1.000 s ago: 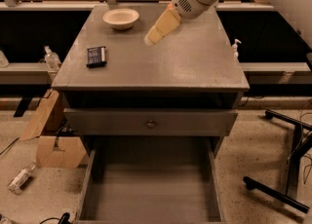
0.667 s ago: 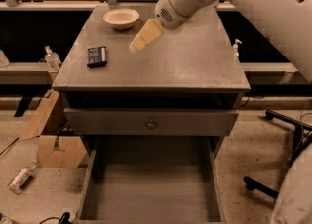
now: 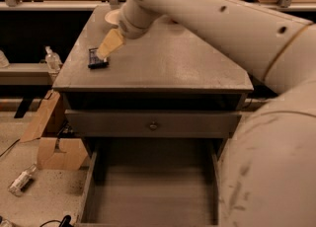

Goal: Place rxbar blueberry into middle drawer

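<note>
Next, I move my gripper to the far end of the rxbar blueberry point(image 3: 97, 53) on the grey cabinet top and close it there.
The rxbar blueberry point(image 3: 97, 58) is a small dark flat bar lying on the left part of the grey cabinet top point(image 3: 182, 68). My gripper point(image 3: 107, 47) is a tan wedge at the end of the white arm. It hangs just above and to the right of the bar, its tip at the bar's far right corner. I cannot tell whether it touches the bar. The middle drawer point(image 3: 148, 196) stands pulled out at the bottom of the view, its flat grey floor bare. Above it is a shut drawer front with a small round knob point(image 3: 153, 125).
A white bowl point(image 3: 111, 18) sits at the back of the cabinet top, mostly hidden by the arm. My arm fills the right side of the view. On the floor at left are a cardboard box point(image 3: 55, 144) and a lying bottle point(image 3: 21, 179), and on the ledge behind them a spray bottle point(image 3: 52, 57).
The gripper has swung left and down across the cabinet top, from near the bowl to just above the bar. The arm now covers far more of the right side.
</note>
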Controlling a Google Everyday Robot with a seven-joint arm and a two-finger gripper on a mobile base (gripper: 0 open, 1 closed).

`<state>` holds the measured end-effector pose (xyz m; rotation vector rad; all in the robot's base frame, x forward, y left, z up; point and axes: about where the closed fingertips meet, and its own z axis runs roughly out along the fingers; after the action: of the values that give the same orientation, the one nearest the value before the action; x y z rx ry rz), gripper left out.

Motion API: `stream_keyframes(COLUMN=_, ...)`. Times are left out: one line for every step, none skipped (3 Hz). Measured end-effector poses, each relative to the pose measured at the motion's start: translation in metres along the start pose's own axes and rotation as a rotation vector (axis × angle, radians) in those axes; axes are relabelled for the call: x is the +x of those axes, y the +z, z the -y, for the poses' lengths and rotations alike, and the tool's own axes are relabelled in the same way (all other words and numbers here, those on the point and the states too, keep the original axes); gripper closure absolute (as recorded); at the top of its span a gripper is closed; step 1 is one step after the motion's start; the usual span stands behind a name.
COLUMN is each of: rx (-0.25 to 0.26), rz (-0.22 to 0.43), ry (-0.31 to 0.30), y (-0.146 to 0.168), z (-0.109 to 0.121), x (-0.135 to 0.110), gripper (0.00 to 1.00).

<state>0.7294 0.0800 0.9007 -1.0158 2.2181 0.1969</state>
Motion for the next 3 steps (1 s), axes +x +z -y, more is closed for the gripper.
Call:
stream_keyframes(rx=0.079, rz=-0.074, ry=0.035, y=0.027, z=-0.015, x=-0.025, gripper=0.0)
stream_keyframes(rx=0.136, rz=-0.145, ry=0.098, y=0.042, z=-0.024, x=-0.038, gripper=0.0)
stream_keyframes(rx=0.161, rz=-0.188, ry=0.158, y=0.046, z=-0.021, x=-0.04, gripper=0.0)
